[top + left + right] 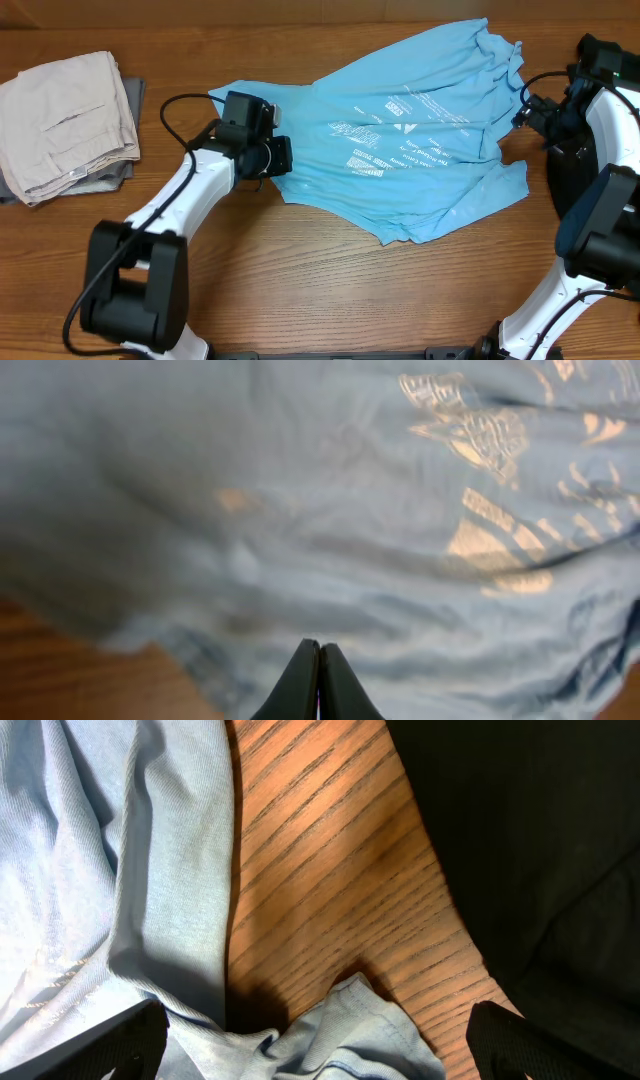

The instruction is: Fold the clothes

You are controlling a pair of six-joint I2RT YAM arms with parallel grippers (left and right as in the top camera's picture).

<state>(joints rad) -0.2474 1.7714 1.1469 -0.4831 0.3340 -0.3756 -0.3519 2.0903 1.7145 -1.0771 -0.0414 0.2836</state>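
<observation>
I will let go of the T-shirt's lower hem with my left gripper on the bare wood (229, 221) beside its near corner, toward the beige trousers.
The light blue T-shirt (400, 130) with white print lies crumpled and partly spread across the table's middle and right. My left gripper (280, 157) is at the shirt's left edge. In the left wrist view its fingers (320, 657) are pressed together with the shirt's edge pinched between them, and the blurred shirt (350, 530) fills the view beyond. My right gripper (525, 115) is at the shirt's bunched right edge. In the right wrist view its fingers (320, 1045) are wide open, with a hemmed fold of the shirt (350, 1020) lying between them on the wood.
Folded beige trousers (65, 120) lie at the far left on a grey garment. A black mat (570, 175) sits under the right arm, and shows in the right wrist view (530, 840). Bare wood table (330, 280) runs along the front.
</observation>
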